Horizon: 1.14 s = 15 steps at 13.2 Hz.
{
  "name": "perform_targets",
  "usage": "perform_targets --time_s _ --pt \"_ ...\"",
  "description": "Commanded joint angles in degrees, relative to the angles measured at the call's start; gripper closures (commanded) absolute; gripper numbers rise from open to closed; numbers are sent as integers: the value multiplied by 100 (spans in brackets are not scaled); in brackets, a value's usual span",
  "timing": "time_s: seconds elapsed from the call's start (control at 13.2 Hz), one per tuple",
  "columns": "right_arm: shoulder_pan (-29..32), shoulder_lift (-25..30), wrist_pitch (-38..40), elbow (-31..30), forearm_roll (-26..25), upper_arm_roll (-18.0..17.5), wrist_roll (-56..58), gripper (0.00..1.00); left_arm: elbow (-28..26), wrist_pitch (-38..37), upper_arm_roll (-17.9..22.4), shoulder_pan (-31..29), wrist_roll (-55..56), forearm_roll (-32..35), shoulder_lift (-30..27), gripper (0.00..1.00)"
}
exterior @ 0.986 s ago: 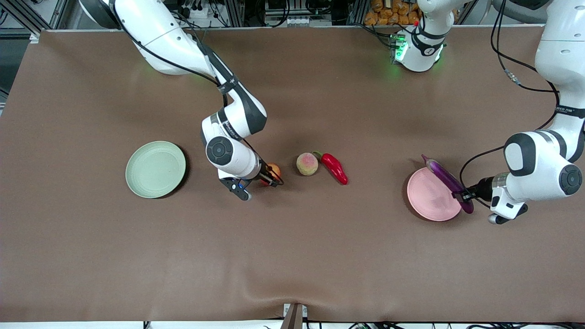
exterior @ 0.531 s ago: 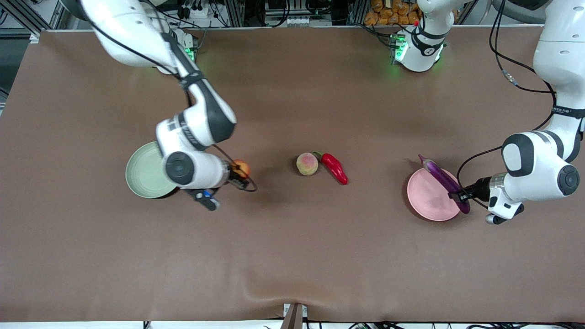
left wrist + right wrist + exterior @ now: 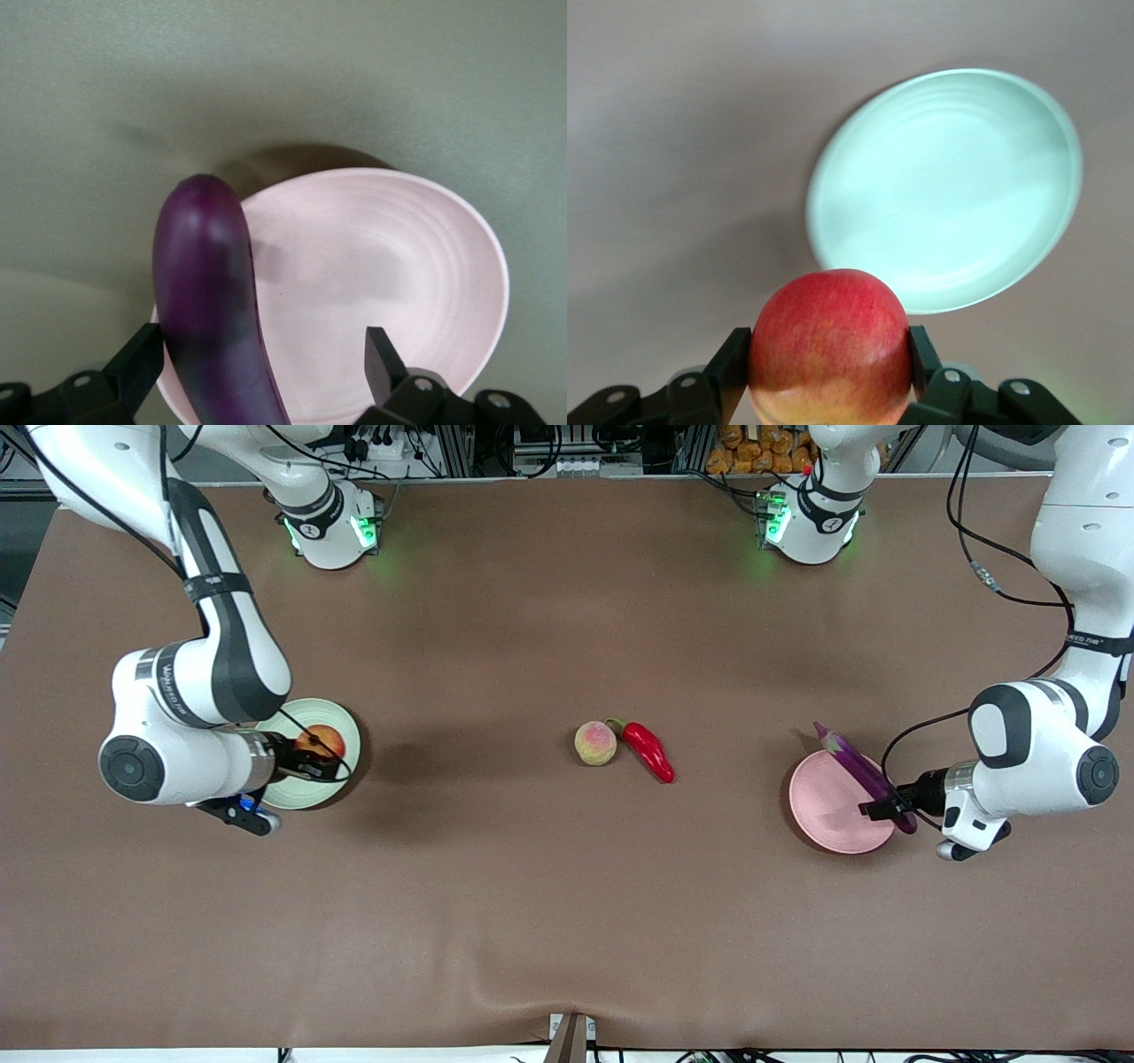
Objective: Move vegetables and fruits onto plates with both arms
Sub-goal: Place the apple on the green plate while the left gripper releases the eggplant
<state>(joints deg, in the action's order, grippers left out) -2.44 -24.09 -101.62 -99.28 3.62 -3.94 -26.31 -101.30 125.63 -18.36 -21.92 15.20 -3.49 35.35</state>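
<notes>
Next, my right gripper lets go of the round red fruit on the pale green plate's rim (image 3: 320, 716) (image 3: 915, 270) that faces the arm bases.
My right gripper (image 3: 310, 755) is shut on the round red fruit (image 3: 320, 740) and holds it over the pale green plate (image 3: 344, 722). In the right wrist view the fruit (image 3: 828, 319) sits between the fingers of the right gripper (image 3: 830, 347), with the green plate (image 3: 948, 186) below. My left gripper (image 3: 877, 808) is open over the pale pink plate (image 3: 819, 810). The purple eggplant (image 3: 852, 764) lies across that plate's edge toward the left arm's end. In the left wrist view the eggplant (image 3: 208, 292) touches one finger of the left gripper (image 3: 261, 341) above the pink plate (image 3: 399, 257). The peach (image 3: 595, 742) and red chili (image 3: 649, 750) lie side by side mid-table.
Both arm bases (image 3: 330, 522) (image 3: 808, 514) stand along the table's back edge, lit green. The brown table cover has a wrinkle (image 3: 567, 1001) at the edge nearest the front camera. Open cover lies between the plates and the middle pair.
My right arm has carried the red fruit from beside the peach toward the right arm's end, to over the green plate. My left gripper and the eggplant have shifted slightly over the pink plate.
</notes>
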Motion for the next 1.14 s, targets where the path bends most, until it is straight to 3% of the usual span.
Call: perform_targets --time_s 0.0,0.38,0.68,0.76,0.83,1.06 --pt "365 677 -629 -1222 -177 -107 546 100 -4 -83 -211 29 385 -91 -142 0" --pt "473 643 -2088 -2296 -177 -107 707 100 118 -460 -633 47 1212 -82 -292 0" --pt "481 616 -2196 -2403 -177 -107 707 100 365 -909 -871 117 1818 -64 -336 0" --pt "464 616 -2187 -2403 -177 -107 707 79 365 -918 -984 126 2072 -64 -362 0" --pt "464 616 -2152 -2386 -169 -107 689 4 365 -918 -1081 187 2353 -47 -362 0" --pt "490 625 -2117 -2316 -177 -107 671 0 365 -909 -1135 643 3118 32 -389 0"
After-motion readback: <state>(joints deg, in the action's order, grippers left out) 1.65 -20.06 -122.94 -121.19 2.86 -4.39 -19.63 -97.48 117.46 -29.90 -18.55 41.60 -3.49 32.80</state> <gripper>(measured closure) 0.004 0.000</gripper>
